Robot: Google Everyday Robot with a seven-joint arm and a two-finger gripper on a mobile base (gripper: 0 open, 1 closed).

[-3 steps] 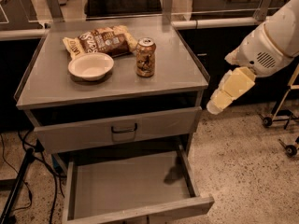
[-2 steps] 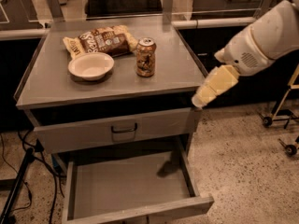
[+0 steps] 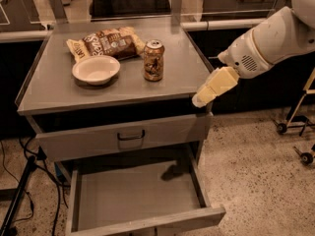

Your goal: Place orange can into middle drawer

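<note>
I need to move my gripper next to the orange can's lower half (image 3: 154, 69), by the white bowl, and close it there.
The orange can (image 3: 153, 60) stands upright on the grey cabinet top (image 3: 162, 87), right of the bowl. The middle drawer (image 3: 138, 195) is pulled out below, its flat floor bare except for a shadow. My gripper (image 3: 201, 99) hangs from the white arm at the right front corner of the cabinet top, to the right of the can and apart from it. It holds nothing that I can see.
A white bowl (image 3: 95, 69) and a brown-and-cream snack bag (image 3: 106, 43) lie on the top left of the can. The shut upper drawer front with dark loop handle (image 3: 131, 134) is above the open drawer. Wheeled stand legs (image 3: 295, 127) at right.
My gripper and arm have moved left and a little up, from beside the cabinet to its right front corner, closer to the can. The can, bowl and bag have not moved.
</note>
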